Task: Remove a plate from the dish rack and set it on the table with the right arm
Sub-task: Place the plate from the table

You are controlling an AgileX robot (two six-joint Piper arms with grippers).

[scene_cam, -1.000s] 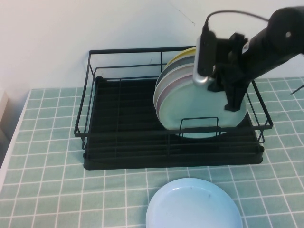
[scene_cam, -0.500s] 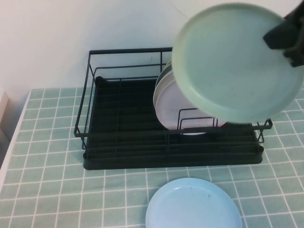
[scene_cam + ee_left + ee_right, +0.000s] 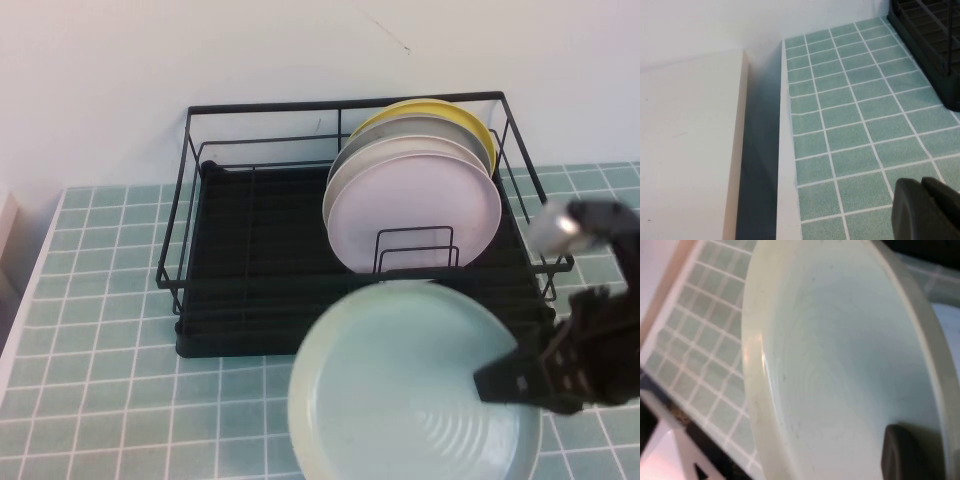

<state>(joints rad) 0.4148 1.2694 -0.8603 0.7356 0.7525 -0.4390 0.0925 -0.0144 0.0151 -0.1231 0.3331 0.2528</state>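
My right gripper is going to release the mint-green plate on the light blue plate (image 3: 402,465) in front of the dish rack.
The pale mint-green plate (image 3: 400,390) is out of the dish rack and held nearly flat, face up, over the front of the tiled table (image 3: 100,300). My right gripper (image 3: 503,383) is shut on the plate's right rim. In the right wrist view the plate (image 3: 840,365) fills the picture, with one black finger (image 3: 902,455) pressed on its inner face. The black wire dish rack (image 3: 260,270) stands behind it. My left gripper (image 3: 927,210) is shut and empty, low over the tiles at the table's left side, out of the high view.
The rack holds a pale pink plate (image 3: 415,205) in front, with a grey one (image 3: 400,135) and a yellow one (image 3: 470,115) behind. The light blue plate is hidden under the held plate. A white ledge (image 3: 690,150) borders the table's left edge; a rack corner (image 3: 930,45) is near it.
The right arm has lifted the mint-green plate out of the rack, swung it forward and down, and turned it face up over the front of the table, covering the light blue plate.
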